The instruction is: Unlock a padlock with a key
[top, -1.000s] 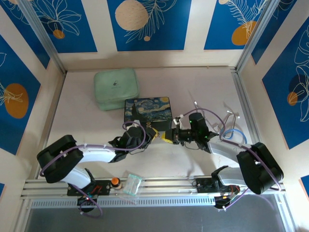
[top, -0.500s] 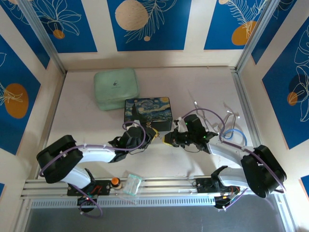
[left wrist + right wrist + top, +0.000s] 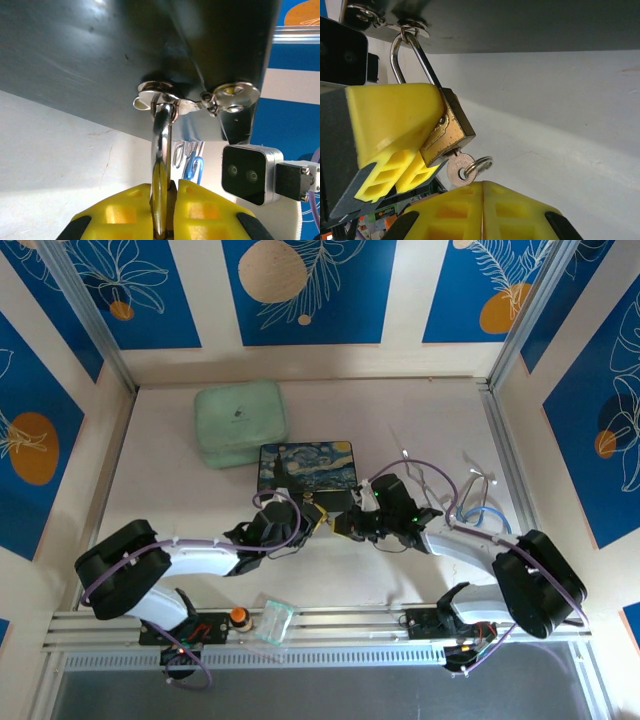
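The key's head is outside the robot's shut right fingers, so the right gripper needs to open, roll and pinch the head's flat sides (image 3: pixel 456 166) before it turns the key.
The brass padlock (image 3: pixel 451 127) hangs by its silver shackle (image 3: pixel 412 57) from the hasp (image 3: pixel 160 92) on the painted box (image 3: pixel 306 468). My left gripper (image 3: pixel 164 186) is shut on the padlock body, and its yellow fingers (image 3: pixel 395 120) clamp the body from the left in the right wrist view. The key (image 3: pixel 460 170) sits in the keyhole at the padlock's bottom, with a small ring through its head. Just below it my right gripper (image 3: pixel 482 184) is shut. The key head lies above its left fingertip, not between the pads. Seen from above, both grippers meet at the box's front edge (image 3: pixel 330 520).
A pale green case (image 3: pixel 240 423) lies behind the box on the left. Bent wire pieces (image 3: pixel 420 475) and a blue cable loop (image 3: pixel 485 520) lie to the right. A small plastic bag (image 3: pixel 273 620) and an orange knob (image 3: pixel 238 616) rest on the front rail.
My right gripper has shifted a little left, closer to the padlock and the left gripper. The left arm has stayed where it was, still holding the padlock.
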